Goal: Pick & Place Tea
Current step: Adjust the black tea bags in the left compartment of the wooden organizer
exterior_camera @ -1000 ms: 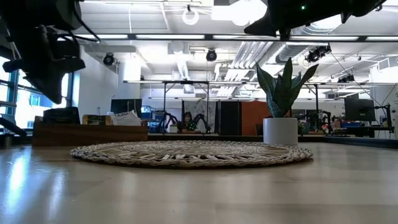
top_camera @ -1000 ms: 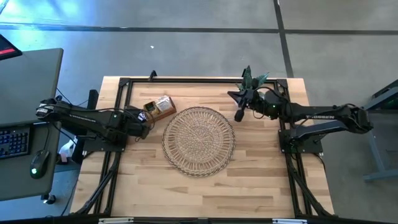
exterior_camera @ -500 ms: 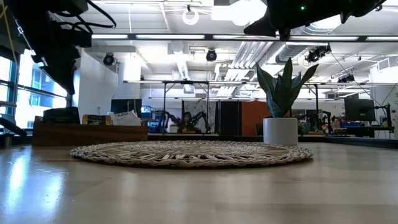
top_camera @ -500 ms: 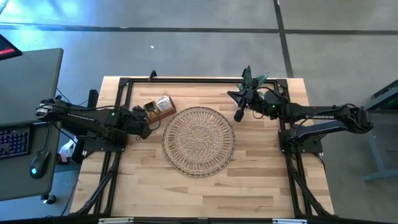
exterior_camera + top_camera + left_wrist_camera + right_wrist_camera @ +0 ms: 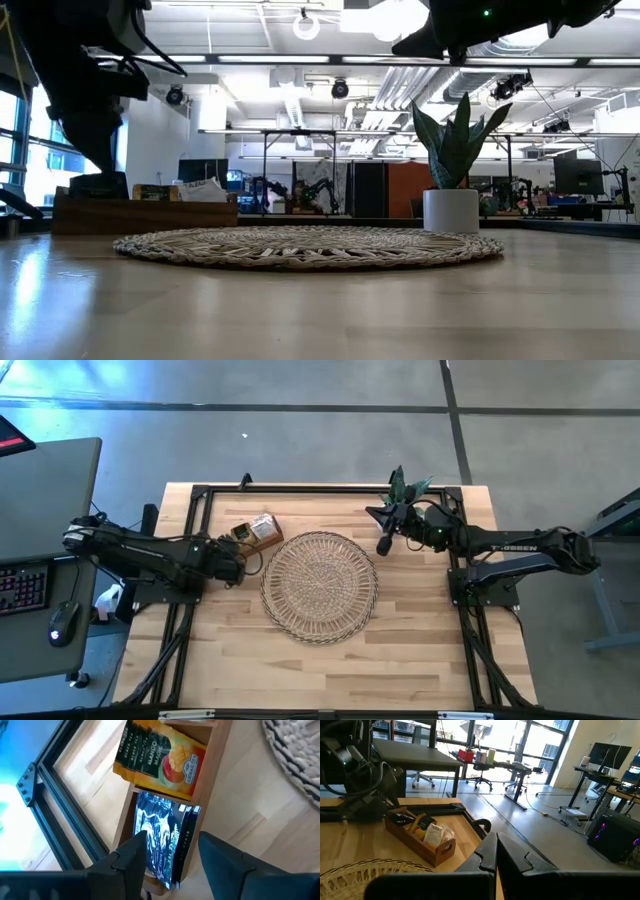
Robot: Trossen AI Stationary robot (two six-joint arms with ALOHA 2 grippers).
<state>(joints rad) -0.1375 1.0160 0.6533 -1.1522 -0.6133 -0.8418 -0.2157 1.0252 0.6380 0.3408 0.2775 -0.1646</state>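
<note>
Dark sachets lie packed within my left gripper's wide span, so it should rise, then pinch only the shiny front sachet's near end [image 5: 163,864].
A brown wooden compartment box [image 5: 255,532] stands at the table's far left, beside the round wicker tray [image 5: 320,587]. In the left wrist view the box holds a stack of dark tea sachets [image 5: 161,842] standing on edge and several yellow-orange mango sachets [image 5: 160,757]. My left gripper [image 5: 172,836] is open just above the box, one finger on either side of the dark sachets; it also shows in the high view [image 5: 236,560]. My right gripper [image 5: 385,544] is shut and empty, held above the table beyond the tray's far right rim.
A potted plant [image 5: 405,490] in a white pot [image 5: 450,210] stands at the far right, close to my right gripper. A black metal frame [image 5: 300,488] runs along the table's edges. Bare wood [image 5: 320,670] lies on the near side of the tray.
My left gripper has gone toward the table's right edge, closer to the wooden box. The box, the tray and my right arm have kept still.
</note>
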